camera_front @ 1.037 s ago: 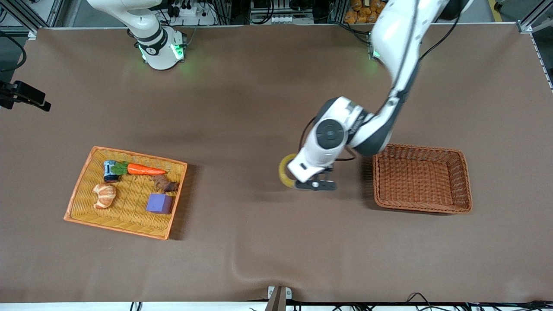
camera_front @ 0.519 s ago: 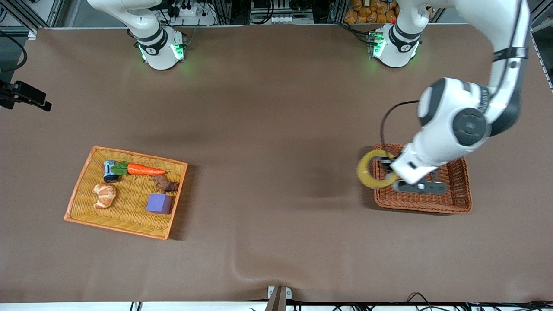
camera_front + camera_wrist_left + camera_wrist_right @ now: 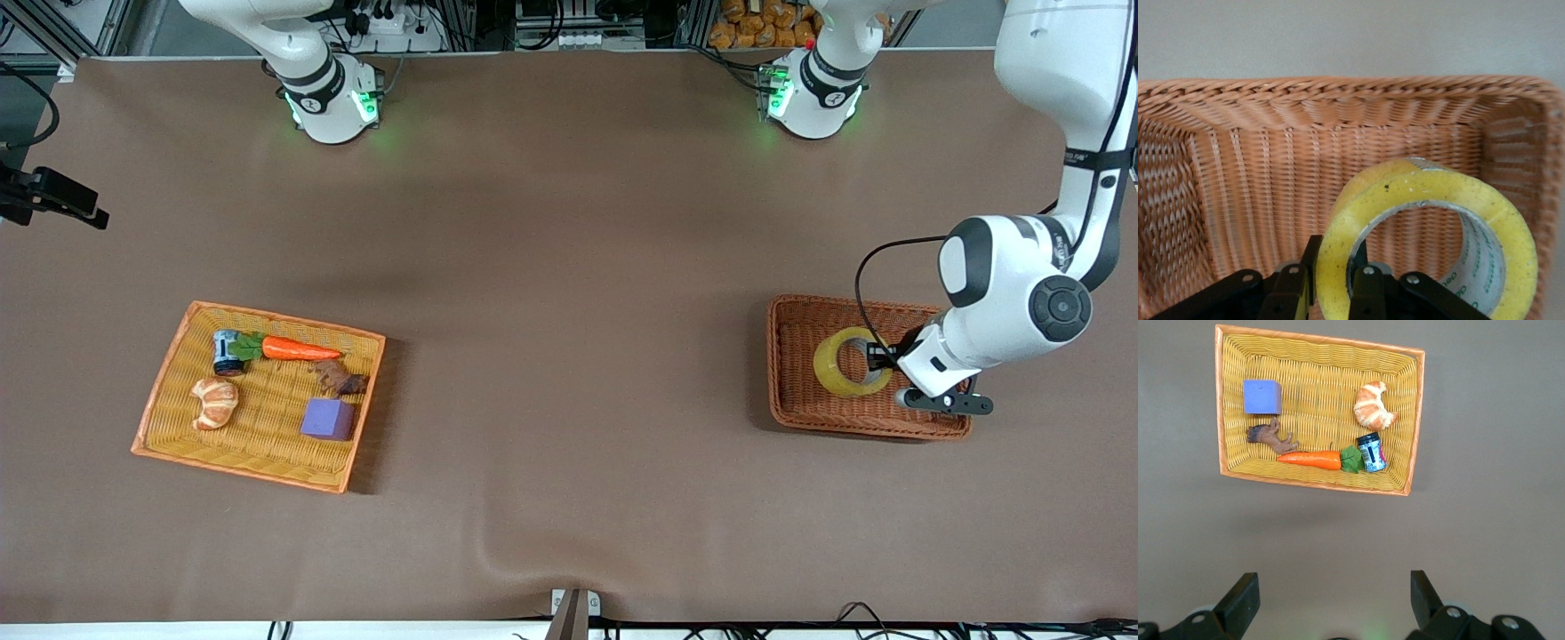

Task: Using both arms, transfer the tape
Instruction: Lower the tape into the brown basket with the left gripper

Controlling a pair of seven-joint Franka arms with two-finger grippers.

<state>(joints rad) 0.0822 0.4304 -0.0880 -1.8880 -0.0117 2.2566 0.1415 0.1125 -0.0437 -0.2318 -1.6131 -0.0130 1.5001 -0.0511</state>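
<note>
My left gripper is going to set the tape down on the middle of the brown wicker basket's bottom (image 3: pixel 855 372) (image 3: pixel 1371 223) and let go of it there. The tape is now held roughly flat, with its hole facing up, inside the basket.
The tape (image 3: pixel 852 360) is a yellow roll with a wide grey-white core. My left gripper (image 3: pixel 883 357) is shut on its wall, one finger outside the ring and one inside the core. It holds the roll roughly flat, with its hole facing up, inside the brown wicker basket (image 3: pixel 853 305) at the left arm's end of the table. The left wrist view shows the tape (image 3: pixel 1425 247) pinched in my left gripper (image 3: pixel 1337 257), with the basket wall (image 3: pixel 1338 90) around it. My right gripper (image 3: pixel 1333 583) is open and empty, high over the table, and partly in the front view, at its left edge.
A yellow wicker basket (image 3: pixel 267 313) at the right arm's end holds a purple cube (image 3: pixel 327 418), a croissant (image 3: pixel 214 402), a carrot (image 3: pixel 298 349), a small jar (image 3: pixel 227 351) and a brown toy (image 3: pixel 340 380). It also shows in the right wrist view (image 3: pixel 1318 340).
My left arm has swung from the middle of the table toward its own end, carrying the tape, and brought it over the brown basket. The right arm has not moved.
</note>
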